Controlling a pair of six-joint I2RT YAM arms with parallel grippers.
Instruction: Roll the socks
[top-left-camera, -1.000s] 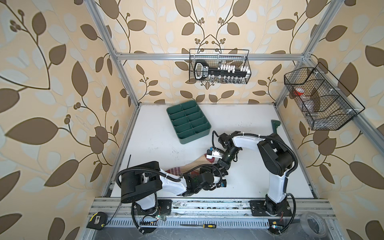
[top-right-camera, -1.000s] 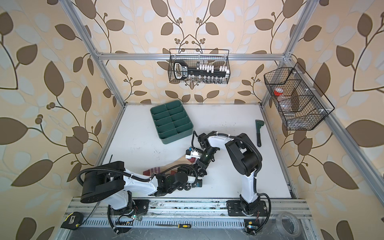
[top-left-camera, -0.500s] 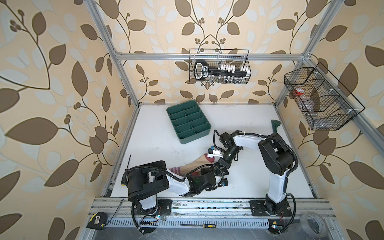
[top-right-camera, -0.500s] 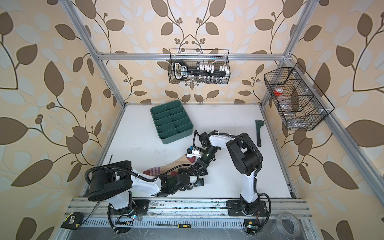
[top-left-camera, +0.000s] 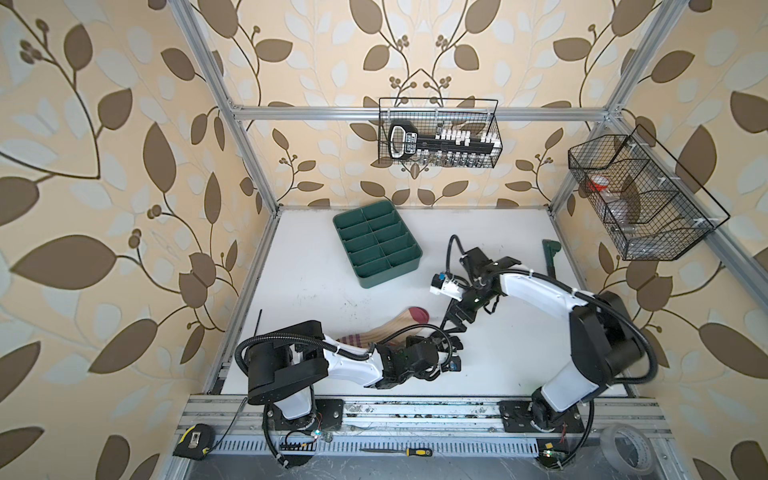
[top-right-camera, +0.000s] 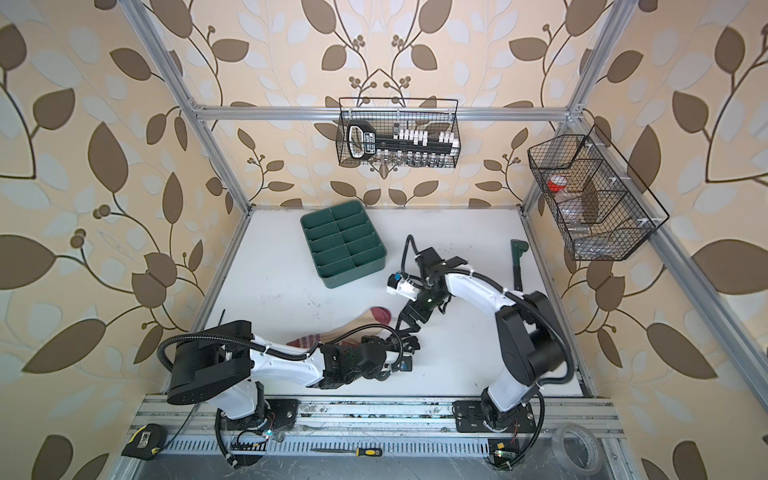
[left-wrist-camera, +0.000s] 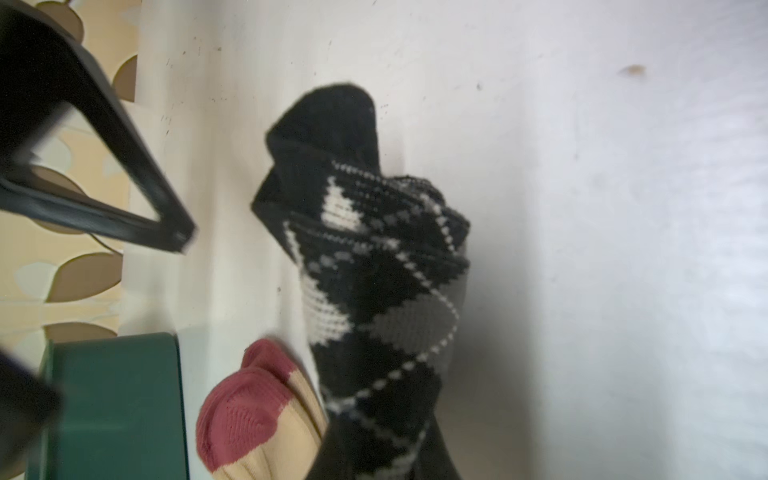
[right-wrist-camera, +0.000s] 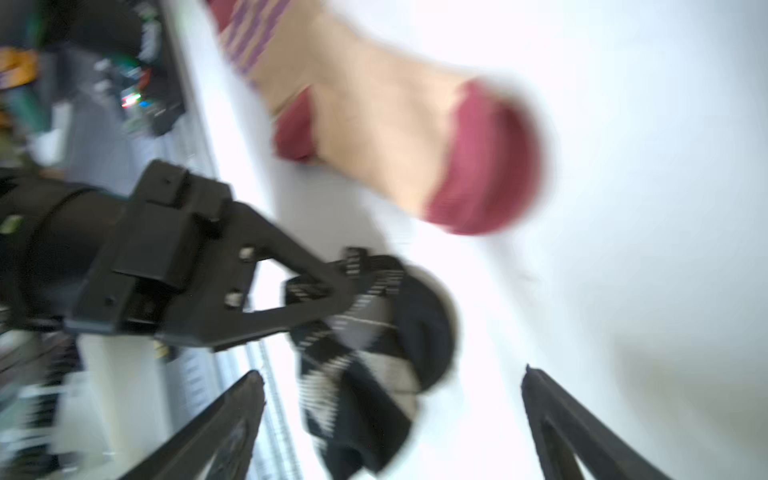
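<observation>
I should next close my right gripper on the loose end (top-left-camera: 457, 344) (right-wrist-camera: 364, 428) of the black argyle sock, opposite the end that my left gripper is holding.
The black argyle sock (left-wrist-camera: 374, 270) lies bunched on the white table, and my left gripper (left-wrist-camera: 382, 465) is shut on its near end. Beside it lies the beige sock (top-left-camera: 390, 328), with its maroon toe toward the green tray. Both top views show the left gripper (top-left-camera: 451, 340) low at the front centre, covering most of the black sock. My right gripper (right-wrist-camera: 392, 372) stands open just above the black sock (right-wrist-camera: 374, 374), one finger on each side, holding nothing. In both top views it hangs right behind the left gripper (top-right-camera: 409, 343). The beige sock (right-wrist-camera: 386, 137) also shows, blurred, in the right wrist view.
A green divided tray (top-left-camera: 377, 245) stands at the back centre. A green-handled tool (top-left-camera: 550, 257) lies at the right edge. Wire baskets (top-left-camera: 438, 137) hang on the back and right walls. On the front rail are a tape measure (top-left-camera: 193, 442), a screwdriver (top-left-camera: 397, 451) and a tape roll (top-left-camera: 627, 453).
My left gripper has closed on the black sock. My right gripper, shut a second ago, has opened wide and let the sock go.
</observation>
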